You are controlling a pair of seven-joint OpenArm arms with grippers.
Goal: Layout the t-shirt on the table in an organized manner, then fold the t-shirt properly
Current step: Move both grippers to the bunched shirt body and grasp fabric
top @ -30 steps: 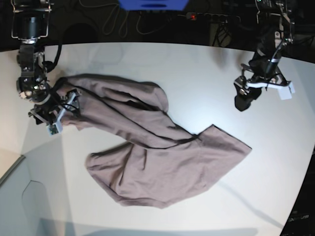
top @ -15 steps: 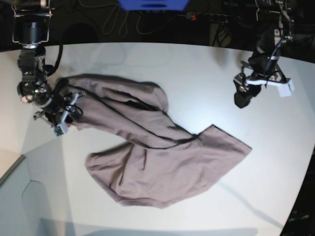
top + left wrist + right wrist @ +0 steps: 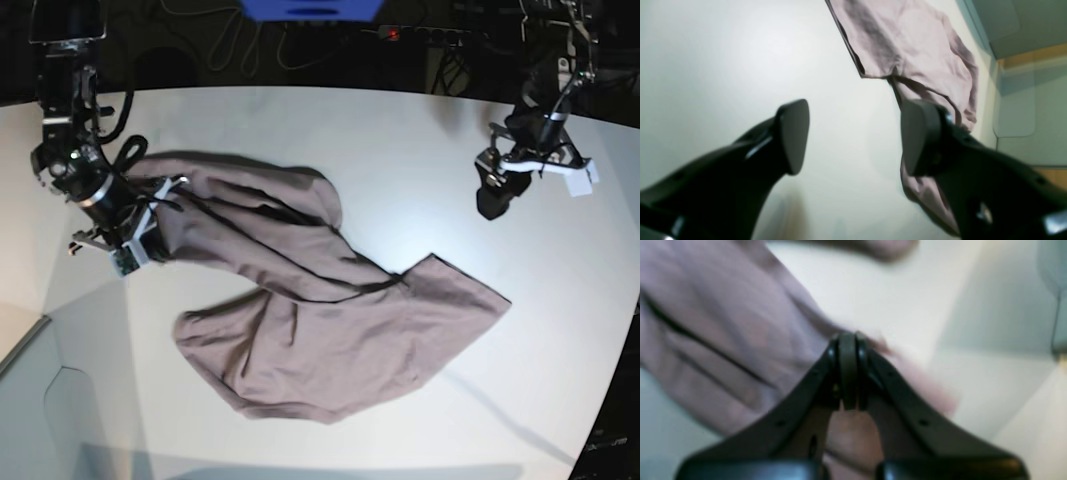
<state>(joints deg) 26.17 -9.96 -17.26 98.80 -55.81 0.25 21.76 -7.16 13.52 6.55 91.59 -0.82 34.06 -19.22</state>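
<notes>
The robot's right gripper needs to put the end of the t-shirt, which lies crumpled on the table now, down on the bare white table (image 3: pixel 410 118) near its curved edge closest to the robot's base.
The mauve-grey t-shirt (image 3: pixel 300 300) lies crumpled on the white table (image 3: pixel 400 140), running from the left end to a flat corner at centre right. My right gripper (image 3: pixel 148 222) is at the shirt's left end. In the right wrist view its jaws (image 3: pixel 847 340) are shut, with shirt fabric (image 3: pixel 723 323) bunched around the tips, seemingly pinched. My left gripper (image 3: pixel 495 200) hovers over bare table, behind the shirt's right corner. In the left wrist view it (image 3: pixel 853 133) is open and empty, with the shirt (image 3: pixel 907 43) beyond it.
Cables and a blue box (image 3: pixel 310 10) lie behind the table's curved far edge. A grey floor panel (image 3: pixel 60 420) shows past the table's front left corner. The table's right edge (image 3: pixel 620 340) is near the left arm.
My right gripper has moved right and inward along the shirt's left end, and the fabric there has shifted slightly. My left gripper has lifted a little and stays open.
</notes>
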